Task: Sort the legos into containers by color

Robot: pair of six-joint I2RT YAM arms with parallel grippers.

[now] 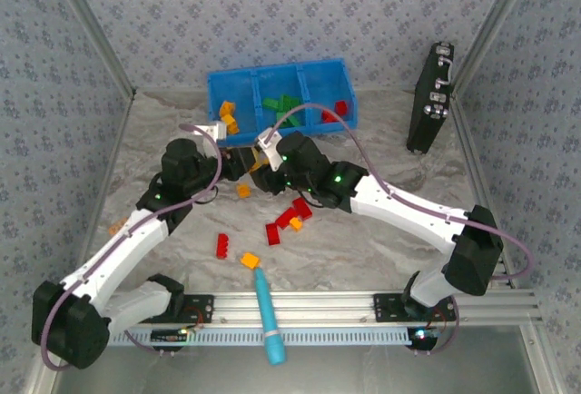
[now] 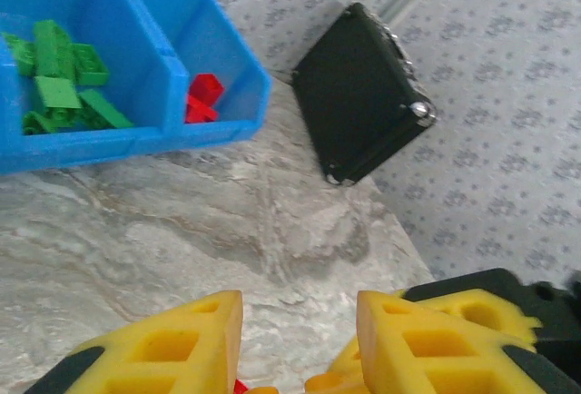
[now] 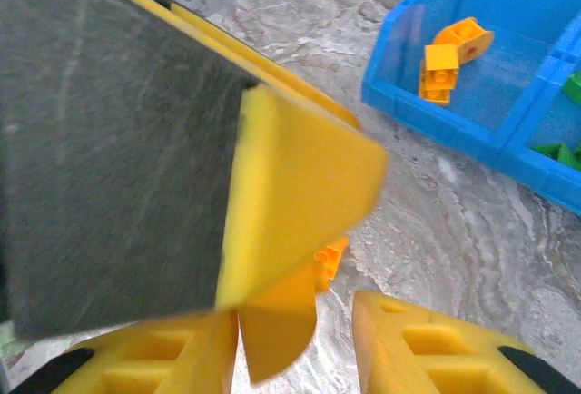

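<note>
Next, I release the orange lego with my left gripper between the tray's orange-yellow legos and the divider [image 1: 246, 115] by the green ones.
The blue tray [image 1: 280, 73] holds orange-yellow legos [image 1: 227, 117] in its left compartment, green ones [image 1: 281, 103] in the middle and red ones [image 1: 340, 108] on the right. Loose red legos [image 1: 292, 219] and orange ones [image 1: 243, 191] lie on the table nearer the arms. My left gripper [image 1: 236, 163] and right gripper [image 1: 260, 165] meet tip to tip just in front of the tray. In the left wrist view the left gripper [image 2: 300, 326] holds an orange lego over the table. The right gripper [image 3: 295, 344] is open, with the left one's finger crowding it. An orange lego [image 3: 331, 260] peeks out behind that finger.
An upright black case [image 1: 431, 96] stands at the right by the wall. A teal stick [image 1: 270, 317] lies at the near edge. One orange brick [image 1: 116, 228] sits far left beside the left arm. Patterned walls close in the table.
</note>
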